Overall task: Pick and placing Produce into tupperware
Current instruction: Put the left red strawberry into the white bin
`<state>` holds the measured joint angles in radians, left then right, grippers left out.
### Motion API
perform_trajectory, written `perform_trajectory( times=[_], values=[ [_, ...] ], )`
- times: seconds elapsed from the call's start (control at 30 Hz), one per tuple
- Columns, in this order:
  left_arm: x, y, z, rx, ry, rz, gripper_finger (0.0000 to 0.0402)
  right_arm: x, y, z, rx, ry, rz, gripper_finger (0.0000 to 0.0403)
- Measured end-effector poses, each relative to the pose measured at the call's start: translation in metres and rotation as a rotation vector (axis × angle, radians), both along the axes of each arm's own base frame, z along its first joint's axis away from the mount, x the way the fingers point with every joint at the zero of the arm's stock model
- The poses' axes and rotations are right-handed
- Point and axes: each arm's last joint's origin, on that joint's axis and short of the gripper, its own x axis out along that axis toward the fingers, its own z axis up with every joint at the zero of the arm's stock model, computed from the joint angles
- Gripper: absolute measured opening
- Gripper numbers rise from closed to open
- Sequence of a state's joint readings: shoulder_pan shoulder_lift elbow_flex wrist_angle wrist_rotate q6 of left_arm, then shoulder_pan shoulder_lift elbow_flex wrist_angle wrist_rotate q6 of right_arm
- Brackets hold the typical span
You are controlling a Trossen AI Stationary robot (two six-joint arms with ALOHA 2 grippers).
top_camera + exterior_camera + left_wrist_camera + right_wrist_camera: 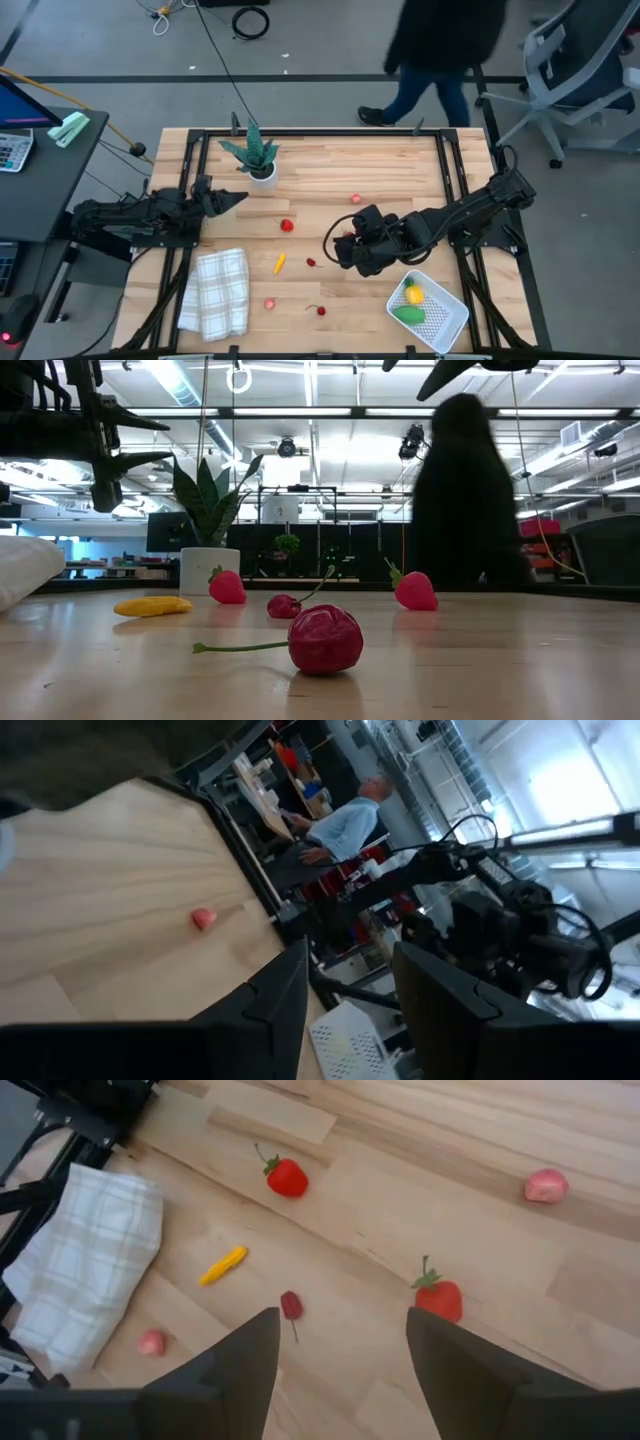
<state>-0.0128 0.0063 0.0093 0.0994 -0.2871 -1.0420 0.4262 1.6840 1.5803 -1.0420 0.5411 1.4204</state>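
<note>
The robot's left gripper needs to next move to the leafy top (282, 224) of the strawberry nearest the potted plant and close there.
The white mesh tupperware (447, 318) sits at the table's near right, with the yellow pepper (413, 294) and the green oblong piece (408, 314) lying inside. Loose on the wood are two strawberries (287, 1177) (438, 1298), a thin orange piece (222, 1265), two cherries (291, 1305) (325, 640) and two pink pieces (546, 1185) (151, 1342). My right gripper (340, 1325) hovers open over mid-table, just left of the tupperware and nearest the second strawberry. My left gripper (350, 960) waits open and raised by the table's left edge.
A spiky green plant in a white pot (260, 160) stands at the far left. A folded white checked cloth (215, 290) lies at the near left. A person (440, 50) walks past the far edge. Bare wood lies between the scattered pieces.
</note>
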Motion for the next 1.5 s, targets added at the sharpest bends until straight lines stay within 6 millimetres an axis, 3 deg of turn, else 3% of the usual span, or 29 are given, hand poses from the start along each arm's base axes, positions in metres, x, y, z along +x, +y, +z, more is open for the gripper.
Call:
perform_trajectory(
  times=[0.47, 0.53, 0.67, 0.83, 1.07, 1.27, 1.5],
  values=[
    [0.0, 0.0, 0.002, -0.033, -0.027, 0.0, 0.0151, 0.001, -0.003, 0.0, -0.003, -0.021, -0.042, 0.0233],
    [0.0, -0.001, 0.001, 0.003, -0.014, -0.063, 0.0149, 0.001, -0.003, 0.0, 0.001, -0.025, -0.053, 0.023],
    [0.002, -0.007, -0.008, 0.098, 0.105, -0.259, 0.0154, 0.002, -0.005, 0.0, -0.001, -0.027, -0.06, 0.0226],
    [0.01, -0.008, -0.019, 0.179, 0.256, -0.282, 0.0187, 0.003, -0.008, 0.001, 0.0, -0.028, -0.071, 0.0224],
    [0.022, -0.007, -0.043, 0.022, 0.485, -0.26, 0.0247, 0.006, -0.011, 0.002, 0.006, -0.049, -0.084, 0.0224],
    [0.03, -0.003, -0.054, -0.136, 0.59, -0.164, 0.0249, 0.006, -0.011, 0.002, 0.009, -0.057, -0.084, 0.0224],
    [0.057, 0.004, -0.032, -0.133, 0.643, -0.123, 0.0239, 0.007, -0.01, 0.002, 0.018, -0.071, -0.091, 0.0224]
  ],
)
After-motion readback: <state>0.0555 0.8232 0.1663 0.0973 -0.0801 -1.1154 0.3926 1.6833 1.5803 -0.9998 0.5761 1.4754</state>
